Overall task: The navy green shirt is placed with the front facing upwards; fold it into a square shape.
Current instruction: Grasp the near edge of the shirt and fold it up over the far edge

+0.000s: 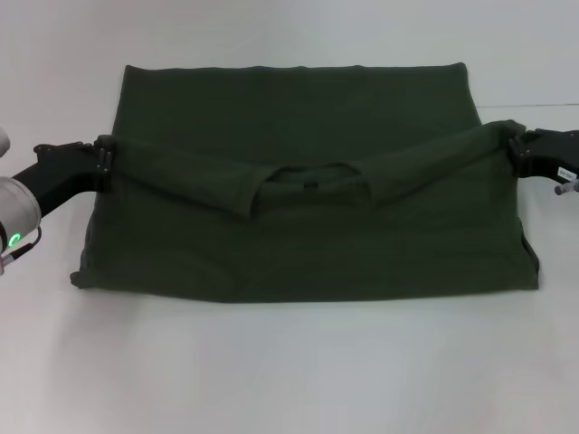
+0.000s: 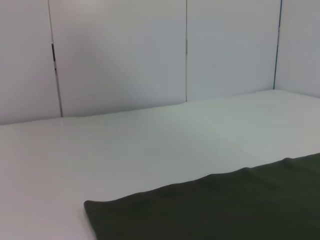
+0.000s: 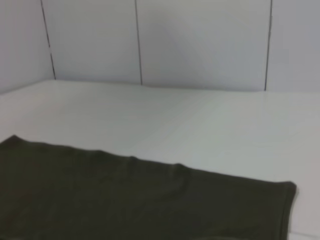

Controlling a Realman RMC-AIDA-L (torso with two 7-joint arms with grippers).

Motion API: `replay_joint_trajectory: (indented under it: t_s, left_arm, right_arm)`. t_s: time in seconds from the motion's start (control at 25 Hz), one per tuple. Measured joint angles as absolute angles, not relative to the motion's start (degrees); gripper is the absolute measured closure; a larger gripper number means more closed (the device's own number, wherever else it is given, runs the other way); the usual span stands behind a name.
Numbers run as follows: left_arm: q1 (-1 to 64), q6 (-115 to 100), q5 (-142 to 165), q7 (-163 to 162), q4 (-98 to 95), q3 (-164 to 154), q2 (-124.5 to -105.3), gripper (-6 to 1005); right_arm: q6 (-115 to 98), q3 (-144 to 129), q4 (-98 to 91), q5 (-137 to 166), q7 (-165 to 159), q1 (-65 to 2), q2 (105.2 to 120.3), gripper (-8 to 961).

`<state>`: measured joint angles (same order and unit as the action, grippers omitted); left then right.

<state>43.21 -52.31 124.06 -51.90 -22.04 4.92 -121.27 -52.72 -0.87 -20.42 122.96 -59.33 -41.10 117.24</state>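
Note:
The left gripper should release the shoulder corner on the navy green shirt's body, just inside the shirt's nearest side edge (image 1: 121,166).
The navy green shirt (image 1: 298,244) lies spread on the white table (image 1: 289,371), its plain green side showing. Its shoulder edge with the neck opening (image 1: 312,177) is lifted and carried partway over the body, sagging in the middle. My left gripper (image 1: 105,161) is shut on the fabric at the fold's left end. My right gripper (image 1: 517,150) is shut on the fabric at the right end. The wrist views show only flat parts of the shirt (image 2: 225,210) (image 3: 125,200), not the fingers.
White tabletop surrounds the shirt on every side, with a wide strip at the front. Pale wall panels (image 2: 120,55) (image 3: 200,40) stand behind the table's far edge.

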Motion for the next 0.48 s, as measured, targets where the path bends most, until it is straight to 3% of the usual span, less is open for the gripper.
replay_joint_trajectory:
  t_s: [0.48]
  left_arm:
    - [44.7, -46.8, 123.0, -49.6, -19.3, 4.9, -121.28, 971]
  right_arm:
    - [-47.7, -2.7, -19.0, 122.7, -59.1, -42.9, 117.75, 908]
